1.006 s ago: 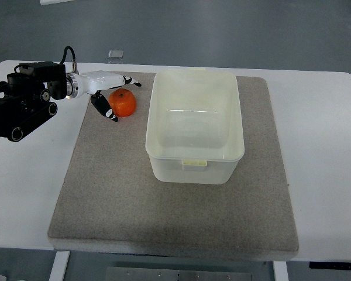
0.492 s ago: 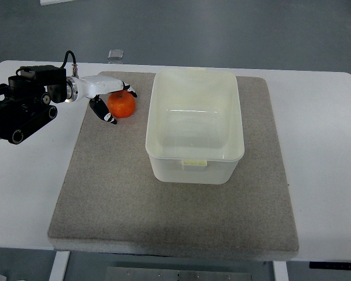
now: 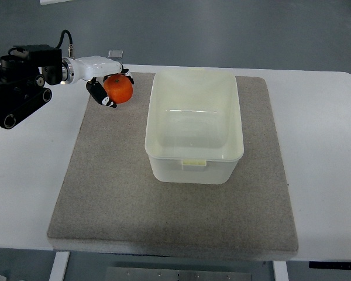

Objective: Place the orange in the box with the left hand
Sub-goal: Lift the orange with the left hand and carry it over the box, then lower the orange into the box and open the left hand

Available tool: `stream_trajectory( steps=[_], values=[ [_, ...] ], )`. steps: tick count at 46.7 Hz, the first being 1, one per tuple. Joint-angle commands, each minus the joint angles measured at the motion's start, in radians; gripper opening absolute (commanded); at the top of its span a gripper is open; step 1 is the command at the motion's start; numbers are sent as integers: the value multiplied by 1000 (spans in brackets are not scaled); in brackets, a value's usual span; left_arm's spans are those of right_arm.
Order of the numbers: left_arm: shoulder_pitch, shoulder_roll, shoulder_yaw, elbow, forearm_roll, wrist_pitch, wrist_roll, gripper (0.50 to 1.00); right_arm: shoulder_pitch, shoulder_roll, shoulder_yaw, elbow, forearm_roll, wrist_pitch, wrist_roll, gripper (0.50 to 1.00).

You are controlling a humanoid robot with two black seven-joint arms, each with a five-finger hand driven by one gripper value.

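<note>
Next, the left gripper releases the orange inside the box [image 3: 214, 111], near its middle. The orange is now above the grey mat's corner.
The orange [image 3: 119, 89] is held in my left hand [image 3: 112, 88], whose white, black-tipped fingers curl around it. The hand holds it above the far left corner of the grey mat [image 3: 117, 175], just left of the box. The box [image 3: 194, 124] is a pale, translucent, open plastic tub standing on the mat's middle right; nothing shows inside it. My left arm [image 3: 23, 88] comes in from the upper left edge. The right arm is out of view.
The mat lies on a white table [image 3: 322, 146]. A small grey square object [image 3: 115, 54] sits beyond the table's far edge, behind the hand. The box's near wall has a small latch tab [image 3: 194, 164].
My left hand has closed around the orange and lifted it up and slightly back from where it lay on the mat.
</note>
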Motion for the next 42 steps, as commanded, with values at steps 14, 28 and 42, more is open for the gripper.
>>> stream_trajectory(
  steps=[14, 28, 42],
  values=[
    [-86, 157, -98, -294, -77, -107, -20, 500, 0, 0, 0, 0, 0, 0, 0, 932],
    [-107, 145, -112, -505, -77, -145, -18, 500, 0, 0, 0, 0, 0, 0, 0, 932],
    [-98, 52, -75, -545, -37, -149, -12, 500, 0, 0, 0, 0, 0, 0, 0, 932]
  ],
)
